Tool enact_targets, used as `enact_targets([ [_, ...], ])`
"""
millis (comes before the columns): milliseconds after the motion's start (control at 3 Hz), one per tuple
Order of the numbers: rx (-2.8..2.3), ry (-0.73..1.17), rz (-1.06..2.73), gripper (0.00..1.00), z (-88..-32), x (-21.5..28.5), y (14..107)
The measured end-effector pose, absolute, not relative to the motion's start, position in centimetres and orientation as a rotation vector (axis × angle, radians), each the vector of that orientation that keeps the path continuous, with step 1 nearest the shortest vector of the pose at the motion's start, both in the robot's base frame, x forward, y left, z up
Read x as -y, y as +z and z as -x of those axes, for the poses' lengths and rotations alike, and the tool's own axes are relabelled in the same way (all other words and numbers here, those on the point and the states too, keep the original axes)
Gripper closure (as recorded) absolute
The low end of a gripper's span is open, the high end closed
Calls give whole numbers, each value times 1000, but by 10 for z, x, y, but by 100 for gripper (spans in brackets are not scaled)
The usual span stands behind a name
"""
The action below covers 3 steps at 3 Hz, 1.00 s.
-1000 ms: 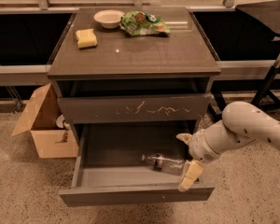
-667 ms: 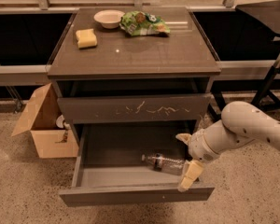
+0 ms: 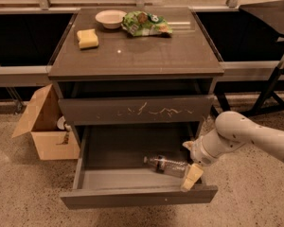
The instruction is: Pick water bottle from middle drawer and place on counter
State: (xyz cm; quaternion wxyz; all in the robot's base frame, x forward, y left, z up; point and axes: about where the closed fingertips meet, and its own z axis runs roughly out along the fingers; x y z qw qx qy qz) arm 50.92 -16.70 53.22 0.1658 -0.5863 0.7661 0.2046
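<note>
My gripper should close on the bottom end of the water bottle (image 3: pixel 181 166), leaving its narrow cap end sticking out over the drawer.
The water bottle (image 3: pixel 164 164) lies on its side on the floor of the open middle drawer (image 3: pixel 137 197), towards the right. My gripper (image 3: pixel 190 161) is down in the drawer at the bottle's right end. It is open, with one cream fingertip (image 3: pixel 192 175) in front of the bottle and the other behind it. The bottle's right end is hidden by the gripper. The counter (image 3: pixel 142 53) is the glossy top of the cabinet above.
On the counter stand a white bowl (image 3: pixel 110 18), a yellow sponge (image 3: pixel 87 38) and a green snack bag (image 3: pixel 146 23). The shut drawer above has a scratched front (image 3: pixel 137 110). An open cardboard box (image 3: pixel 45 124) sits on the floor at left. A black stand (image 3: pixel 273 84) is at right.
</note>
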Motion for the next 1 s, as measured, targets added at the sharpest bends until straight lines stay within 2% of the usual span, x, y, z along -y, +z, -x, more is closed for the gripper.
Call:
enact_targets([
  [333,-2181,598,1651,0,-533,182,484],
  [1000,-2050,634,1685,0,-583,181,434],
])
